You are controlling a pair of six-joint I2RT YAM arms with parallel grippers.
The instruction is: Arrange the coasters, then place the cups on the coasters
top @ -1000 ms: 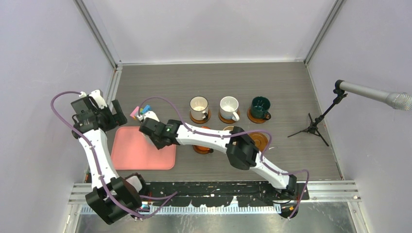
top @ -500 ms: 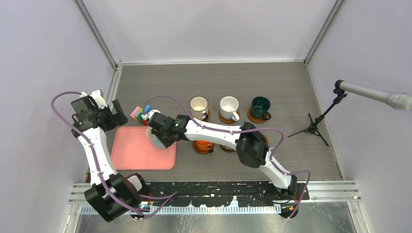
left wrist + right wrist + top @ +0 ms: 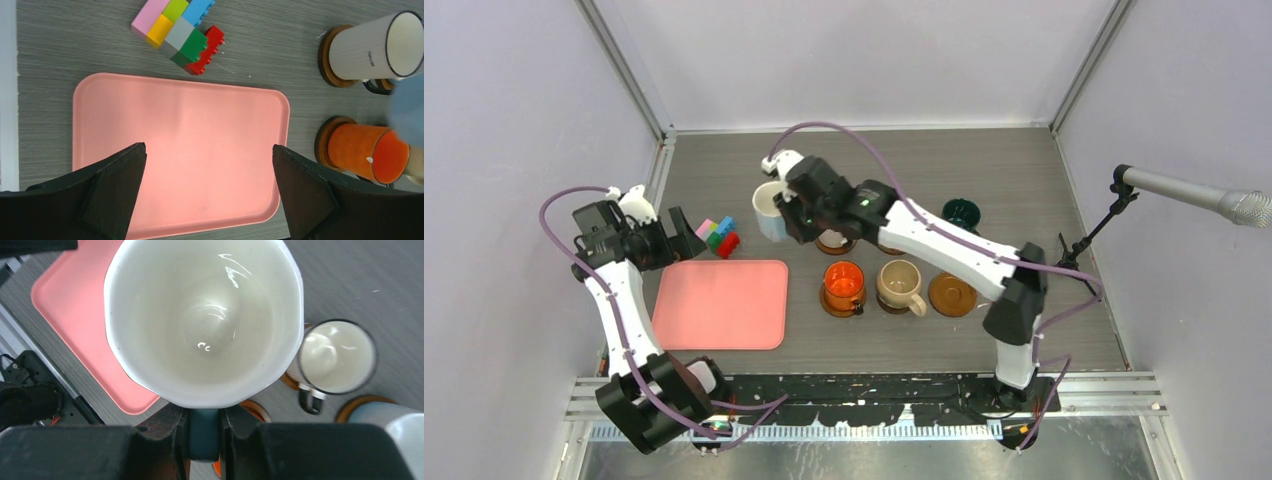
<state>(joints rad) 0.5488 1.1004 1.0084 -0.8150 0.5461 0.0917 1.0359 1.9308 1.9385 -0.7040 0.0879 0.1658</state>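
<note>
My right gripper is going to set the light blue cup, now held behind the pink tray, down on the empty coaster (image 3: 950, 293) next to the tan cup.
My right gripper (image 3: 790, 206) is shut on the dark handle of a light blue cup (image 3: 770, 211) with a white inside (image 3: 205, 315), held in the air behind the pink tray. In the right wrist view the right gripper (image 3: 204, 426) pinches that handle. An orange cup (image 3: 844, 284) and a tan cup (image 3: 898, 285) stand on coasters in the near row, beside an empty coaster (image 3: 953, 293). In the far row a white cup (image 3: 337, 357) and a dark green cup (image 3: 961, 212) stand on coasters, partly hidden by the arm. My left gripper (image 3: 676, 233) hangs open over the tray's left end, with nothing between the left gripper's (image 3: 210, 160) fingers.
A pink tray (image 3: 720, 305) lies at the left with nothing on it. Colourful toy blocks (image 3: 719, 236) sit just behind it. A microphone on a small tripod (image 3: 1072, 258) stands at the right. Grey walls close in the table.
My right arm has lifted the light blue cup off the pink tray and swung it back and to the right. The left arm has barely shifted.
</note>
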